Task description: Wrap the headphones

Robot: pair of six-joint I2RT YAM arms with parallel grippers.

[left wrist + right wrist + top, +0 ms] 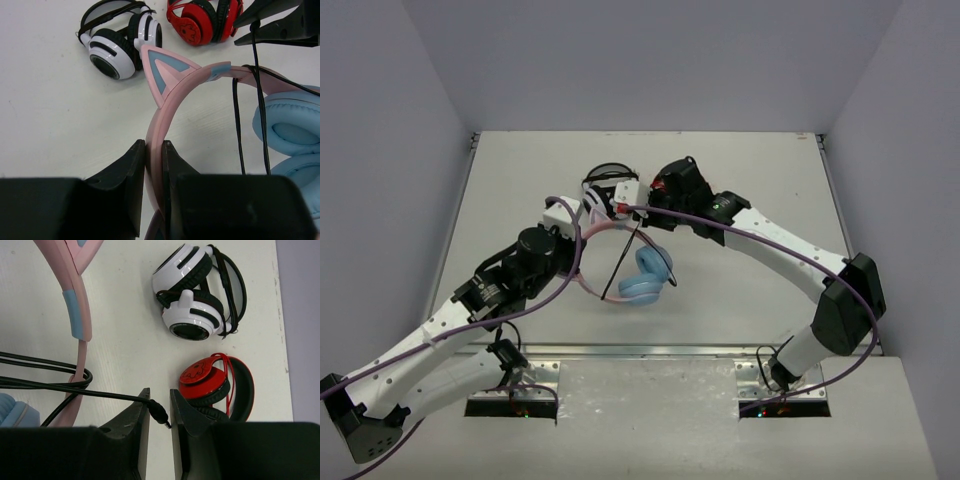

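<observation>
Next, my left gripper lets go of the pink headphones on the white table (680, 279) in front of the red-and-black headphones.
The headphones have a pink headband (172, 95) with a cat ear (159, 74) and light blue ear cups (645, 275); they hang in the air above the table's middle. My left gripper (154, 146) is shut on the headband, which also shows in the top view (582, 236) beside the gripper (570, 214). The thin black cable (237, 125) loops over the headband and runs up to my right gripper (159, 397), which is shut on the cable's plug (161, 413). In the top view the cable (621, 262) stretches from the right gripper (626, 207) down past the cups.
White-and-black headphones (605, 178) lie just behind the grippers, also in the wrist views (117, 45) (197, 295). Red-and-black headphones (220, 390) (205, 20) lie next to them, under the right gripper. Grey walls close the table's back and sides.
</observation>
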